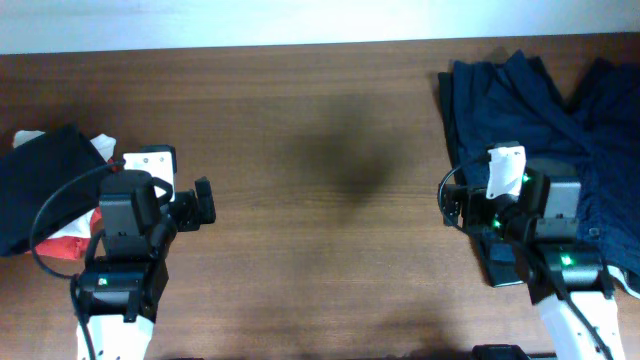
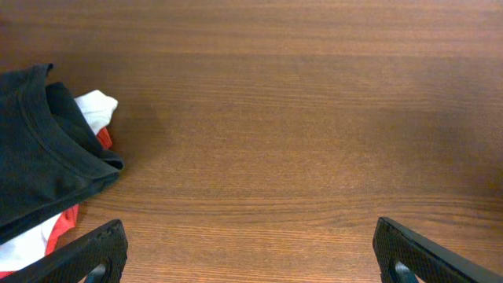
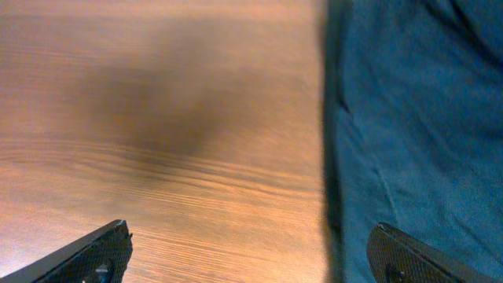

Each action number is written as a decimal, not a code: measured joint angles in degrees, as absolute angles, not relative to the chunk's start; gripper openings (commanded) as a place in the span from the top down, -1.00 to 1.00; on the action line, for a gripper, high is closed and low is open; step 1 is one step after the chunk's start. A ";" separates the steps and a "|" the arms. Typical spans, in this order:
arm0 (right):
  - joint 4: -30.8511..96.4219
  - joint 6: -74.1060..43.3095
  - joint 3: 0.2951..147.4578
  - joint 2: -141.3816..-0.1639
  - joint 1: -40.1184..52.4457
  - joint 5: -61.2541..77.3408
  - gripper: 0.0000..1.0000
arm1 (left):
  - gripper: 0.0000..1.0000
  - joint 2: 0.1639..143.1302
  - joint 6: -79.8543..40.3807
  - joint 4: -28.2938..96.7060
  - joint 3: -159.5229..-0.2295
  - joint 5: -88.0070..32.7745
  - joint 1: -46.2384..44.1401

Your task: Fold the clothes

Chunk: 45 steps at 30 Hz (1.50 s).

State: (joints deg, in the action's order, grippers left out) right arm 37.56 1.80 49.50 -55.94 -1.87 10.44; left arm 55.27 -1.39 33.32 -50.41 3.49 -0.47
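Observation:
Next, my right gripper grabs the navy shorts at the middle of their long edge (image 1: 462, 174) (image 3: 336, 177), the one that faces the bare wood between the arms.
Navy blue shorts (image 1: 530, 100) lie spread at the table's far right; their left edge fills the right side of the right wrist view (image 3: 416, 118). A near-black garment (image 1: 40, 185) lies at the far left on white and red clothes, and it also shows in the left wrist view (image 2: 39, 157). My left gripper (image 1: 160, 195) is open and empty over bare wood (image 2: 251, 255), just right of the black garment. My right gripper (image 1: 510, 205) is open and empty (image 3: 251, 251), with its right finger over the navy shorts' edge and its left finger over wood.
A white cloth (image 2: 94, 110) and a red cloth (image 2: 71, 220) stick out from under the black garment. The brown wooden table (image 1: 330, 150) stretches between the two arms. The table's far edge runs along the top of the overhead view.

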 measured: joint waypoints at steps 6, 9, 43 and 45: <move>38.04 -3.57 49.63 -65.54 -1.87 -7.70 -0.98 | -0.98 55.86 -1.39 33.21 -50.43 3.49 -0.47; 35.27 -4.43 49.71 -70.43 -1.87 -10.59 -0.89 | -0.98 55.94 -1.39 33.12 -50.48 3.49 -0.47; 22.81 -5.54 49.74 -93.08 -1.87 -15.44 0.05 | -0.99 55.94 -1.39 33.21 -50.48 3.49 -0.47; 22.81 -5.58 49.74 -93.08 -1.87 -15.44 0.05 | -0.99 55.94 -1.39 33.21 -50.48 3.49 -0.47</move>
State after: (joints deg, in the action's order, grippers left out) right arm 22.81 -5.58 49.74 -93.08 -1.87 -15.44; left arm 55.94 -1.39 33.21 -50.48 3.49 -0.47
